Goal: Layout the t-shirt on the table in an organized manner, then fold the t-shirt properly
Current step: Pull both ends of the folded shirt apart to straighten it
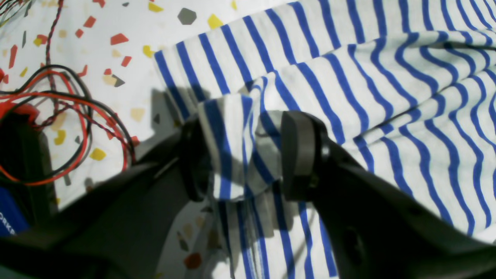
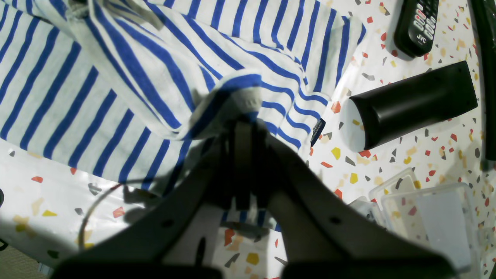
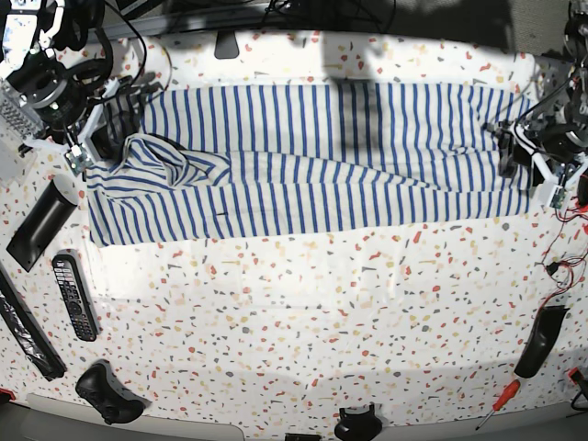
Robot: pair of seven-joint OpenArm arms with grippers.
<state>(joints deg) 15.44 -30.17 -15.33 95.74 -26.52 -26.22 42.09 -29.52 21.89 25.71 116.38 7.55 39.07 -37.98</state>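
Observation:
The t-shirt's upper layer sags short of its near edge, on my base's side; next I draw the t-shirt's loose fold (image 1: 231, 148) there with my left gripper.
The t-shirt (image 3: 322, 165), white with thin blue stripes, lies stretched lengthwise along the far side of the table (image 3: 303, 322). My right gripper (image 2: 243, 124) is shut on a bunched fold of the t-shirt (image 2: 97, 116) near a small dark tag (image 2: 317, 131); in the base view this right gripper (image 3: 96, 147) holds the left end slightly raised, with a rumpled hump beside it. In the left wrist view my left gripper (image 1: 242, 159) has its jaws apart, and a loose fold of the t-shirt (image 1: 387, 97) hangs between them. That left gripper (image 3: 508, 152) is at the shirt's right end.
A remote (image 2: 418, 23), a black cylinder (image 2: 414, 104) and clear plastic boxes (image 2: 434, 217) lie right of my right gripper. Red and black cables (image 1: 58, 116) loop beside my left gripper. A gamepad (image 3: 110, 395) and a screwdriver (image 3: 496, 400) lie by the near edge.

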